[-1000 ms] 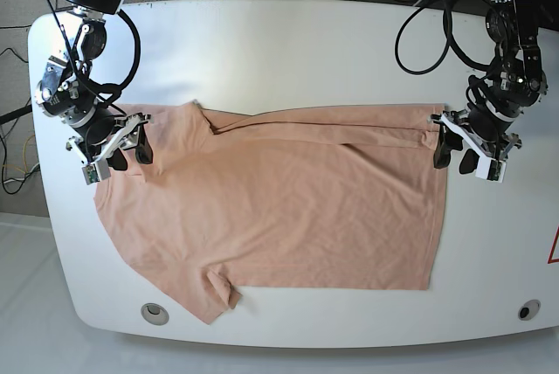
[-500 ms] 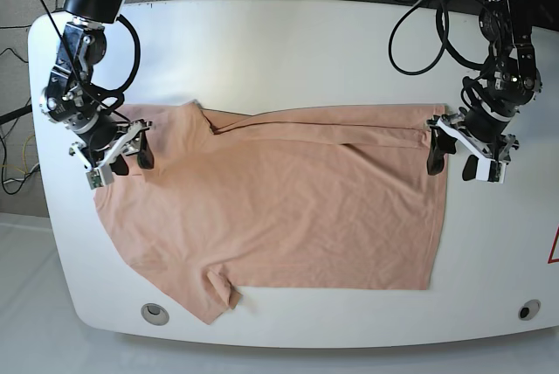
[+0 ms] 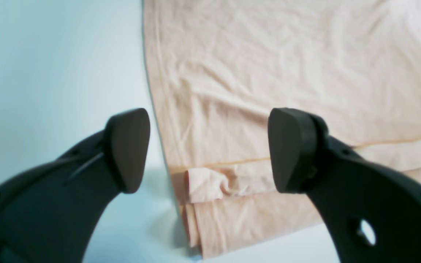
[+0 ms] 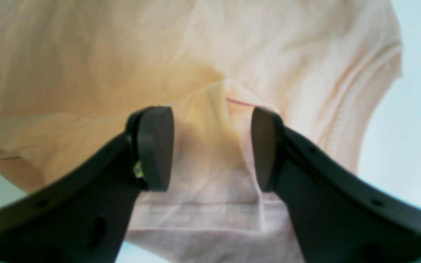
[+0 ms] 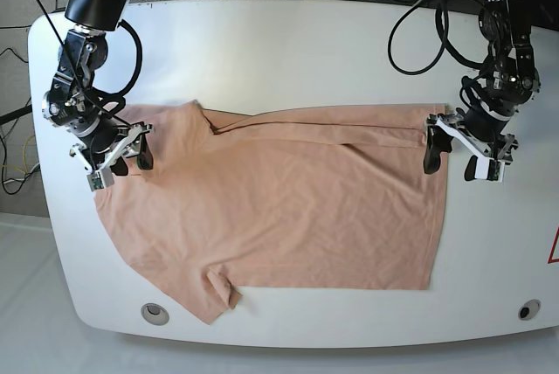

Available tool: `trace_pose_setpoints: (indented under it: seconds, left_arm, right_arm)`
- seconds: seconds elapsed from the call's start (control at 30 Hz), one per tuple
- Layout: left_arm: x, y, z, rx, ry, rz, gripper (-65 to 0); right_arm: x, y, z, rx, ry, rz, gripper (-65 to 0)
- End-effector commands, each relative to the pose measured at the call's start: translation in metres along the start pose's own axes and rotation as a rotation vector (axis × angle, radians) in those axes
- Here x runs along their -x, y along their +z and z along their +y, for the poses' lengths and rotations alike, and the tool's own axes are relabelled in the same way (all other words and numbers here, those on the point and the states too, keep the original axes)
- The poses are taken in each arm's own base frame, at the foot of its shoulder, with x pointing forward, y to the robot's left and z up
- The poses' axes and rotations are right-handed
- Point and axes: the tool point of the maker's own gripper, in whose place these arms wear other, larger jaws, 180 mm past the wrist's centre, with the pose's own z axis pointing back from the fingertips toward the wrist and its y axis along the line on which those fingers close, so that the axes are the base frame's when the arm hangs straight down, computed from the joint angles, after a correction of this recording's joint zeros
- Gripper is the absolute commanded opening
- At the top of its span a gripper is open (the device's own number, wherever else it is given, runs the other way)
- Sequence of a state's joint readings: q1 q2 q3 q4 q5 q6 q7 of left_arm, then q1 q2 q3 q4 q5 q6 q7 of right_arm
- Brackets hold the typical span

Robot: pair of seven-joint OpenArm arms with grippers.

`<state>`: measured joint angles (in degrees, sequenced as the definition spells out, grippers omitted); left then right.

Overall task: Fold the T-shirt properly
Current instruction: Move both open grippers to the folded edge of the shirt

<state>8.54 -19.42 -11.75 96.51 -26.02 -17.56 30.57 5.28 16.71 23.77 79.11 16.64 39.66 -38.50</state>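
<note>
I have my left gripper straddling the T-shirt's side edge, away from its folded near corner, so I need to back it off toward the T-shirt's near edge and pinch that folded corner (image 5: 438,109).
The peach T-shirt (image 5: 279,208) lies spread on the white table (image 5: 288,51), with its far edge folded over in a narrow band. My left gripper (image 5: 451,162) is open at the shirt's right end. In the left wrist view the left gripper (image 3: 210,149) straddles the shirt's side edge above the folded hem corner (image 3: 210,182). My right gripper (image 5: 130,164) is open over the shirt's left end by the sleeve. In the right wrist view the right gripper (image 4: 210,146) has a raised ridge of cloth (image 4: 228,120) between its fingers, with gaps on both sides. The tag is not visible.
The table's rounded front edge runs just below the shirt's lower sleeve (image 5: 214,300). Round fittings sit in the table at front left (image 5: 155,312) and front right (image 5: 527,309). Cables hang behind the table's far edge (image 5: 419,33).
My left gripper has shifted a little toward the shirt's right edge and spread wider. My right gripper has turned and moved slightly down over the sleeve end. The shirt has not moved.
</note>
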Motion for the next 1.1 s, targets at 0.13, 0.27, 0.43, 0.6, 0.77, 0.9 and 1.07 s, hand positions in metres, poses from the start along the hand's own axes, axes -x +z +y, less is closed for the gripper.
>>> trace_pose_setpoints:
  seconds: [0.13,0.27,0.43,0.6,0.77,0.9,1.07]
  left_arm:
    - [0.003,-0.004,0.011,-0.013,0.018,0.025,-30.4]
    - [0.011,-0.005,0.010,-0.010,0.027,0.043,-34.3]
    - [0.015,-0.005,0.006,-0.003,0.030,0.048,-36.2]
    - [0.017,-0.006,0.004,0.001,0.032,0.048,-35.9]
    - [0.022,-0.006,0.007,-0.009,0.046,0.038,-33.6]
    - [0.018,-0.006,0.006,-0.009,0.044,0.003,-28.3]
    - [0.015,-0.005,0.008,-0.019,0.027,-0.018,-21.3]
  right_arm:
    - [-0.002,0.034,-0.012,0.068,-0.034,-0.070,-31.9]
    - [0.015,0.046,-0.013,0.093,-0.028,-0.048,-31.8]
    - [0.034,0.050,-0.012,0.098,-0.018,-0.012,-31.2]
    - [0.037,0.046,-0.010,0.084,-0.013,-0.003,-31.0]
    - [0.042,0.036,-0.006,0.052,-0.027,0.015,-31.4]
    - [0.046,0.030,-0.003,0.035,-0.026,0.030,-31.5]
    - [0.049,0.037,-0.003,0.042,-0.071,0.017,-31.1]
